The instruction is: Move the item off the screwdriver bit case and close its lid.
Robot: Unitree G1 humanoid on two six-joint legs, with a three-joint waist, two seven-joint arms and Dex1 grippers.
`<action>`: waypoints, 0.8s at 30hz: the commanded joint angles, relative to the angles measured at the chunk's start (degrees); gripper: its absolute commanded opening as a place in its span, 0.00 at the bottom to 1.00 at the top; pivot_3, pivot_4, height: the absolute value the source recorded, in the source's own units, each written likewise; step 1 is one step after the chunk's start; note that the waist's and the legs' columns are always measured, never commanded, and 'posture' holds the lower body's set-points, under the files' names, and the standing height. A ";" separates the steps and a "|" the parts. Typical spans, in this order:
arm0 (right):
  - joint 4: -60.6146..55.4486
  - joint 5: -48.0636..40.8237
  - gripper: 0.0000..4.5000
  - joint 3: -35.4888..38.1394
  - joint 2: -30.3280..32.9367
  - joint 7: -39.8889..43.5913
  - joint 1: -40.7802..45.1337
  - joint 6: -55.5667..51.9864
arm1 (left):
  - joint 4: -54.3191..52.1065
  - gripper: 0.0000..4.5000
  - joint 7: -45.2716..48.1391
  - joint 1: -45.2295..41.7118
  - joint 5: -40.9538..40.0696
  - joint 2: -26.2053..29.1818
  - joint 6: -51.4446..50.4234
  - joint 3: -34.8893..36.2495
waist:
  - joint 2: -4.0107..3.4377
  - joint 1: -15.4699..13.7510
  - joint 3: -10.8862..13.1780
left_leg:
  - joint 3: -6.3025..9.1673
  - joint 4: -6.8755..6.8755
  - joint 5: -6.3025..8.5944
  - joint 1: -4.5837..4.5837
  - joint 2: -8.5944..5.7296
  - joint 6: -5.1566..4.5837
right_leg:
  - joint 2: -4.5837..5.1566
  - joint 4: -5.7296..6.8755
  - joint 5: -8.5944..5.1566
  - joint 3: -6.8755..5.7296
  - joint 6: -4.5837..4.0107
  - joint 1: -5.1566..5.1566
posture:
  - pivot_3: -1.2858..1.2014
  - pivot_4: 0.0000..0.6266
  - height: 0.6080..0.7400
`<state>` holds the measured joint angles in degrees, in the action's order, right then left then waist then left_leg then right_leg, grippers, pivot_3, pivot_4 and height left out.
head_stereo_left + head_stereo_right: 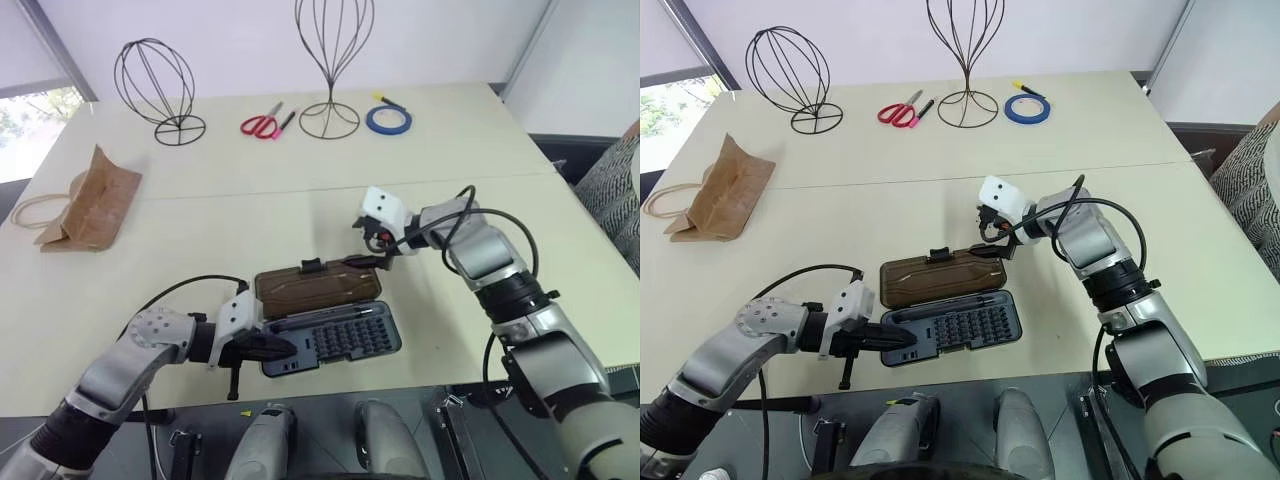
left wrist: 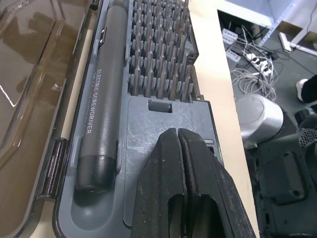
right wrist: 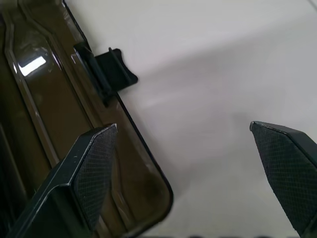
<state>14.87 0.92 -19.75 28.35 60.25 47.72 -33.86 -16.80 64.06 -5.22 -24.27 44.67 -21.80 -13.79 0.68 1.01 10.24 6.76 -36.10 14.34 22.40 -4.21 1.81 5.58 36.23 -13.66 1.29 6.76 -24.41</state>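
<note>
The lid sits crooked to the robot's open right gripper fingers, so the right gripper should turn and move to the lid's right end (image 3: 140, 135) next.
The brown paper bag (image 1: 90, 200) lies at the table's far left with its string handles (image 1: 35, 208), well apart from the screwdriver bit case (image 1: 335, 338). The case sits open near the front edge, showing rows of bits and a slim driver (image 2: 99, 104). Its smoky brown lid (image 1: 318, 288) lies flat behind the base, latch tab (image 3: 116, 69) pointing away. My left gripper (image 2: 177, 134) is shut, its tips resting over the left end of the base. My right gripper (image 3: 181, 129) hangs open over the lid's far right corner, one finger (image 3: 94, 163) above the lid, the other above bare table.
At the back stand two wire head-shaped forms (image 1: 158, 85) (image 1: 332, 60), with red scissors (image 1: 262, 124) between them and a blue tape roll (image 1: 388, 119) to the right. The table's front edge (image 1: 420, 385) runs just below the case.
</note>
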 commanded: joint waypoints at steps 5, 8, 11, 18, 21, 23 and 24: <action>-1.53 -0.42 1.00 0.30 -0.93 -1.26 -1.01 -0.19 | 3.92 0.01 -0.23 0.84 3.12 0.06 -0.19 -1.34 | -0.06 -0.01 -0.04 | 0.00 -0.01 0.00 0.00 0.00 0.00 | 0.00 0.00 0.00 0.00 0.00 0.00 | 0.52 0.24 1.00; -2.14 -0.34 1.00 0.02 -1.21 -1.79 -2.21 -0.65 | 4.15 0.01 -0.20 0.36 3.10 -0.13 -0.27 -1.34 | -0.09 -0.01 -0.07 | -0.01 -0.02 0.00 -0.01 0.00 0.00 | 0.00 0.01 0.00 0.00 0.00 0.02 | 0.52 0.24 1.00; -2.64 -0.17 1.00 -0.24 -1.47 -2.24 -3.14 -0.93 | 3.66 0.01 -0.19 0.33 3.10 -0.04 -0.41 -1.24 | -0.12 0.01 -0.08 | -0.01 -0.02 0.00 -0.01 0.00 0.00 | 0.00 0.01 0.01 0.00 0.00 0.02 | 0.52 0.24 1.00; -3.38 0.31 0.57 -0.85 -2.76 -4.25 -4.94 -1.42 | 0.61 0.00 -1.03 -0.70 2.20 0.15 -3.51 -0.81 | -0.15 0.02 -0.11 | -0.01 -0.03 0.00 -0.04 0.00 0.00 | -0.01 0.02 0.02 0.00 -0.01 0.05 | 0.52 0.24 1.00; -4.21 0.31 0.22 -1.18 -2.88 -4.52 -5.53 -1.57 | -0.21 0.00 -1.44 -0.93 2.17 0.04 -4.50 -0.75 | -0.14 0.01 -0.14 | -0.01 -0.04 0.00 -0.04 0.00 0.00 | -0.01 0.02 0.02 0.00 -0.01 0.06 | 0.52 0.24 1.00; -4.84 0.54 0.04 -1.63 -2.62 -4.32 -5.94 -1.22 | -0.78 0.00 -1.73 -0.99 1.99 0.08 -5.10 -0.60 | -0.04 0.09 -0.28 | 0.00 -0.02 0.00 -0.10 0.02 0.00 | -0.03 0.02 0.02 -0.01 -0.01 0.11 | 0.52 0.24 1.00; -5.13 0.62 0.00 -1.76 -2.52 -4.26 -6.12 -1.14 | -1.08 0.00 -1.85 -0.99 1.89 0.15 -5.38 -0.52 | -0.06 0.16 -0.29 | 0.00 -0.02 0.00 -0.19 0.05 0.00 | -0.05 0.02 0.02 -0.01 -0.01 0.20 | 0.52 0.24 1.00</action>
<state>9.79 0.99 -20.96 25.84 56.75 42.41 -34.54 -17.90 63.06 -6.99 -24.02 44.34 -25.75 -13.79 0.62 1.17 9.95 6.76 -36.12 14.34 22.18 -4.16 1.81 5.53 36.25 -13.62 1.29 6.73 -24.18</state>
